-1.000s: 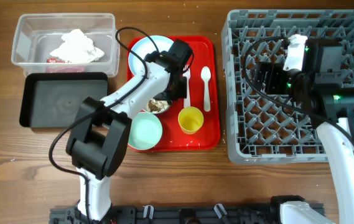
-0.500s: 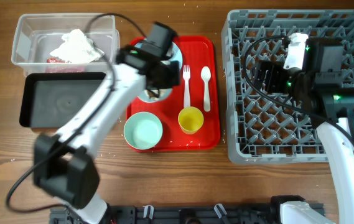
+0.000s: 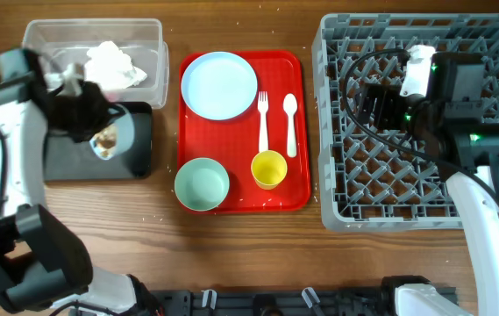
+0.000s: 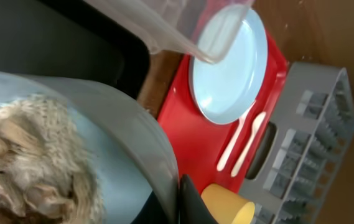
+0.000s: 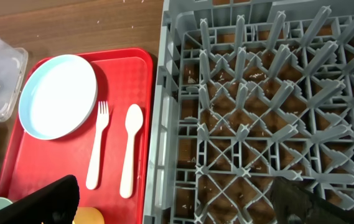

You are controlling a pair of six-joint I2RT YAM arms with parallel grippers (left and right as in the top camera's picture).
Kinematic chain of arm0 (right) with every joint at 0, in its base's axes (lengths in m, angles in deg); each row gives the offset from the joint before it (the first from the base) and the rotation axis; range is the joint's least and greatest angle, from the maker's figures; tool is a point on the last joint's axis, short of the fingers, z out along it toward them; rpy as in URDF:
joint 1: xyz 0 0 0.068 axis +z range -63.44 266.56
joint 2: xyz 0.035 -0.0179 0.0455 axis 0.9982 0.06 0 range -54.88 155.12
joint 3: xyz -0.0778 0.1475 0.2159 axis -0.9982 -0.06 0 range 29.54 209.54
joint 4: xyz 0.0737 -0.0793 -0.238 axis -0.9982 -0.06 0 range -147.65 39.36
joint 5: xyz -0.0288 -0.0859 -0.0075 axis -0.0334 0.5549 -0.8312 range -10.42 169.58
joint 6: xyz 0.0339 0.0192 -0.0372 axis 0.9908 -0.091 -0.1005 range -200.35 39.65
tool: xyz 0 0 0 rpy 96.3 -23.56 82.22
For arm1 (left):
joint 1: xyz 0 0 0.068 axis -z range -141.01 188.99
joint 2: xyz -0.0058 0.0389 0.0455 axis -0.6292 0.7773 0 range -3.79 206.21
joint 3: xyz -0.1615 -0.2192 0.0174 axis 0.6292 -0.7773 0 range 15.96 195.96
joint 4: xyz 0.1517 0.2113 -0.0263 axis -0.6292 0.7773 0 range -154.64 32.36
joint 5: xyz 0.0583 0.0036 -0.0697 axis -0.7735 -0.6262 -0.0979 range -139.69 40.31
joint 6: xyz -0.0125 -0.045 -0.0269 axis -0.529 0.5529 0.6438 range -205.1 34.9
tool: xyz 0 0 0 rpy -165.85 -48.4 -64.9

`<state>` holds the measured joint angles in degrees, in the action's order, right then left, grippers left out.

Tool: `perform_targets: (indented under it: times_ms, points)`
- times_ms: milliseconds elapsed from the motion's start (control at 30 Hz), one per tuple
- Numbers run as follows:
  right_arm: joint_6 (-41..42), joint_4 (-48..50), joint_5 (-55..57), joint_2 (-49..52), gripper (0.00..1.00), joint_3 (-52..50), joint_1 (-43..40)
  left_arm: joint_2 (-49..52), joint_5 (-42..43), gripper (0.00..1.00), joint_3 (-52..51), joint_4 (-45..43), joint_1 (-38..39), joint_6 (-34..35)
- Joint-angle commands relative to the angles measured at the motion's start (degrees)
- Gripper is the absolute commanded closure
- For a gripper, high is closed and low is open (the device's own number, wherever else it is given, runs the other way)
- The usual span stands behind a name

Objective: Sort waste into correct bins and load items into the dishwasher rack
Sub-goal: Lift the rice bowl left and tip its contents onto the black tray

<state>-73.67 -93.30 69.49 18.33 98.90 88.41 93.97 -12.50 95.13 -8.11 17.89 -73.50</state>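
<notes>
Next, my left gripper puts the pale blue bowl down on the red tray (image 3: 223, 139) (image 4: 189, 138), between the blue plate and the mint-green bowl.
My left gripper (image 3: 98, 132) is shut on the rim of the pale blue bowl (image 3: 105, 142), held tilted over the black tray (image 3: 135, 149). Brownish food scraps (image 4: 21, 155) still lie in the bowl (image 4: 121, 124). The clear tub (image 3: 148, 39) holds the white napkin (image 3: 113, 61); the red wrapper is hidden behind my arm. The blue plate (image 3: 218, 83), fork (image 3: 262, 121), spoon (image 3: 290, 123), yellow cup (image 3: 268, 168) and mint-green bowl (image 3: 202, 184) sit on the red tray (image 3: 231, 132). My right gripper (image 3: 376, 105) is open and empty above the grey rack (image 3: 424, 175).
The red tray stands between the bins and the rack, its right edge close to the rack's left wall (image 5: 164, 124). The clear tub's corner (image 4: 183, 37) overhangs near the plate (image 4: 229, 68) in the left wrist view. Bare wood lies along the table's front.
My left arm lifted the blue bowl with scraps off the red tray and swung it left over the black tray, uncovering the plate. The right arm has not moved.
</notes>
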Motion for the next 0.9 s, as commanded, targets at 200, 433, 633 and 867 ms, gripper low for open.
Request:
perform_targets:
  times_ms: [200, 433, 633, 867]
  points:
    - [1.0, 0.4, -1.0, 0.5, 0.0, 0.7, 0.2, 4.5, 22.3, 0.96, -11.8, -15.1, -11.5, -1.5]
    - [1.0, 0.5, -1.0, 0.5, 0.0, 0.7, 0.2, 9.4, 46.8, 0.96, -11.8, -19.5, -14.6, -1.5]
    - [1.0, 0.4, -1.0, 0.5, 0.0, 0.7, 0.2, 9.4, 53.2, 0.96, -11.8, -19.7, -16.3, 1.2]
    - [1.0, 0.4, -1.0, 0.5, 0.0, 0.7, 0.2, 9.4, 52.0, 0.96, -11.8, -23.6, -18.9, 11.7]
